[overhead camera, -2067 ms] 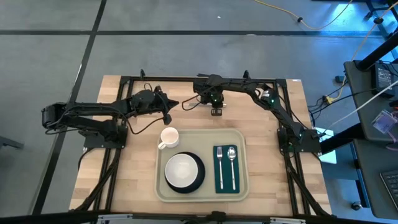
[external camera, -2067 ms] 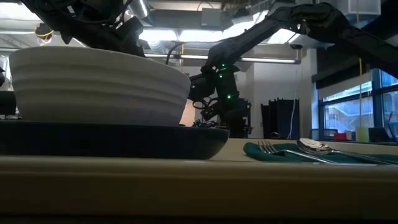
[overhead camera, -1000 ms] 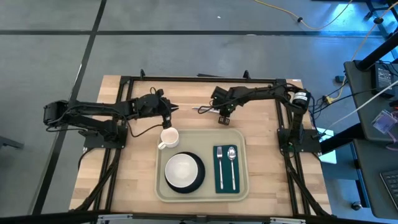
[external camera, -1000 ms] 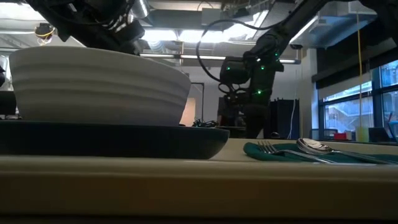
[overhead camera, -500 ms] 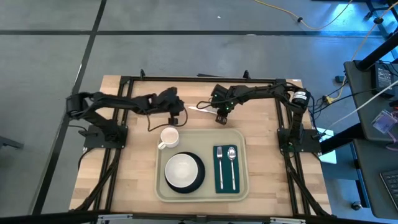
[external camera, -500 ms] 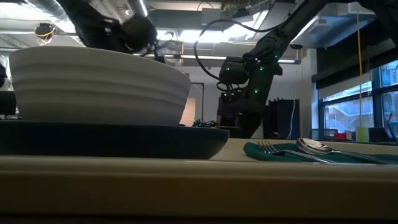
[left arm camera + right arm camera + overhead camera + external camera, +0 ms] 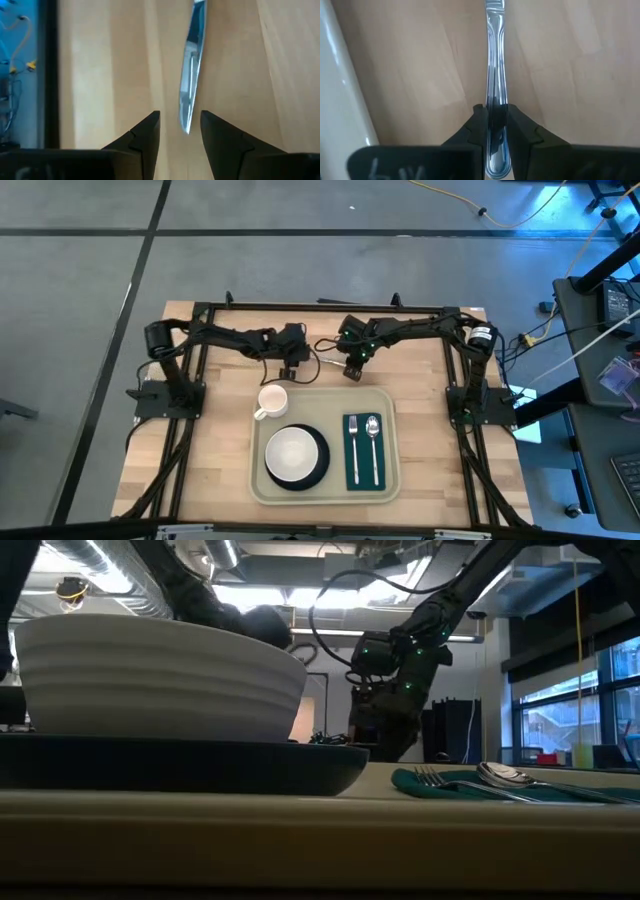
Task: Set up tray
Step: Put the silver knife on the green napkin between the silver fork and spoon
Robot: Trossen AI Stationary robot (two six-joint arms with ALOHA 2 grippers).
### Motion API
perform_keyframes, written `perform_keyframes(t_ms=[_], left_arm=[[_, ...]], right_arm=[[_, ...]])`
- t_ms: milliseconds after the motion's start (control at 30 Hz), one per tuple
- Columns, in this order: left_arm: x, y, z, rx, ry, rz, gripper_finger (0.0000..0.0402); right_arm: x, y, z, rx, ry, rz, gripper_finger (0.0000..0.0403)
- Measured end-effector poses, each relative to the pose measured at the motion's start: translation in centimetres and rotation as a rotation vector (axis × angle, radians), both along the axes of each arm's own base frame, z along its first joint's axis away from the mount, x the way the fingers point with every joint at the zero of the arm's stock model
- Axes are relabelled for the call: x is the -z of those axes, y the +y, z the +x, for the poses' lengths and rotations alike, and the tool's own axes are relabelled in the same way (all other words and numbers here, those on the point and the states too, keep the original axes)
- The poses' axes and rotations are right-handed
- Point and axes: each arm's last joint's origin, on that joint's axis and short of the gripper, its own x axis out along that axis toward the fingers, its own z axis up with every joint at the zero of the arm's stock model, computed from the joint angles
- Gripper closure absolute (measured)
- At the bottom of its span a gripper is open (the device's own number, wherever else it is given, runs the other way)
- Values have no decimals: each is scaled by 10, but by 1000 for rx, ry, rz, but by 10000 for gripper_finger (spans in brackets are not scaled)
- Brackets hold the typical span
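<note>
The robot's right gripper pinches the knife (image 7: pixel 496 82) near the handle's loose end, which leaves the blade free for the left gripper to close on next.
A silver table knife (image 7: pixel 327 363) lies over the bare wood behind the tray (image 7: pixel 392 480), between my two grippers. My right gripper (image 7: pixel 495 116) is shut on its handle. My left gripper (image 7: pixel 180 125) stands open just left of it, the blade's tip (image 7: pixel 186 127) between its fingers, apparently without contact. On the beige tray a white bowl (image 7: pixel 292 453) sits on a dark plate, and a fork and spoon lie on a dark green napkin (image 7: pixel 363 450). A white cup (image 7: pixel 272 400) stands at the tray's far left corner. My right gripper pinches the knife's handle (image 7: pixel 496 95) between its two fingers, near the handle's free end. The knife runs on straight ahead beyond the fingertips, blade toward the table's left. Whether the knife rests on the wood, I cannot tell.
Black frame rails (image 7: pixel 320 307) run along the table's far edge and down both sides. The tray's far rim (image 7: pixel 340 75) lies close beside my right gripper. Bare wood shows left and right of the tray.
My left gripper has swung toward the table's right, from beside the cup's far side to the knife's blade end, its arm stretching out along the far edge. My right gripper has stayed about where it was, holding the knife.
</note>
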Motion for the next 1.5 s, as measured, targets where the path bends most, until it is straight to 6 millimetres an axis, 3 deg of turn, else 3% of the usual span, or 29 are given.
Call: perform_keyframes(t_ms=[433, 567, 733, 900, 1300, 1500], left_arm=[[16, 8, 21, 45, 90, -16, 279], [17, 7, 21, 58, 92, -40, 318], [24, 6, 20, 70, 110, -75, 372], [31, 6, 20, 65, 139, -83, 397], [32, 6, 20, 10, 98, -143, 399], [32, 6, 20, -37, 80, -170, 400]], right_arm=[[2, -1, 1, 3, -44, 63, 376], [2, -1, 2, -13, -63, 78, 399], [2, -1, 3, -20, -68, 74, 396], [2, -1, 3, -28, -65, 58, 400], [1, -2, 4, -53, -75, 29, 393], [0, -3, 6, -49, -90, 7, 352]])
